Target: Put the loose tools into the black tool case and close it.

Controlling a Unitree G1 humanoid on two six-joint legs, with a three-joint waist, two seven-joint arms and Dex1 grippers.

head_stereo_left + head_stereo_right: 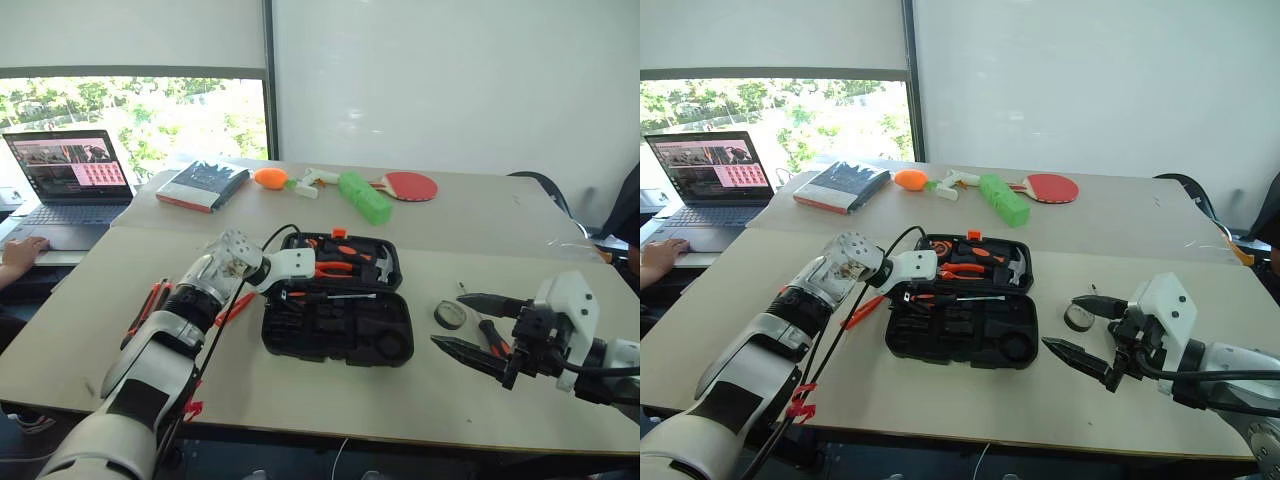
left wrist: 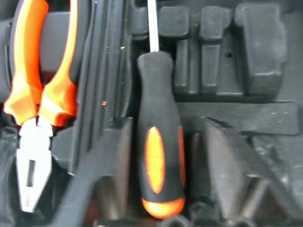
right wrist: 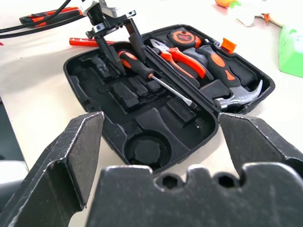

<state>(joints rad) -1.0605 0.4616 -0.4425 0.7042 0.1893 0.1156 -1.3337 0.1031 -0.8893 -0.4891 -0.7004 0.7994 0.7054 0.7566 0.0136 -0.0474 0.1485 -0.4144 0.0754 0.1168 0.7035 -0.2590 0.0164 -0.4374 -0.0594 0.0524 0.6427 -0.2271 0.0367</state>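
The black-orange screwdriver slants away from the hinge of the black tool case, so the robot's left gripper should take its handle (image 2: 160, 127) and lay it straight along the hinge before it withdraws.
The black tool case (image 1: 340, 338) lies open on the table. Its far half holds pliers (image 3: 182, 59), a tape measure and a hammer. My left gripper (image 3: 116, 45) hangs over the near half with its fingers (image 2: 116, 161) open on either side of a black-orange screwdriver (image 2: 158, 156), which rests in the case without touching them. Right of the case lie a small black tape roll (image 1: 450, 315) and another black-orange screwdriver (image 1: 490, 335). Just beyond them my right gripper (image 1: 455, 322) is held wide open and empty. Orange tools (image 1: 235, 308) lie left of the case.
Along the far side of the table are a dark book (image 1: 205, 185), an orange object (image 1: 270, 178), a green block (image 1: 365, 198) and a red paddle (image 1: 410, 186). A laptop (image 1: 70, 180) with a person's hand (image 1: 18, 255) sits at far left. Cables run along my left arm.
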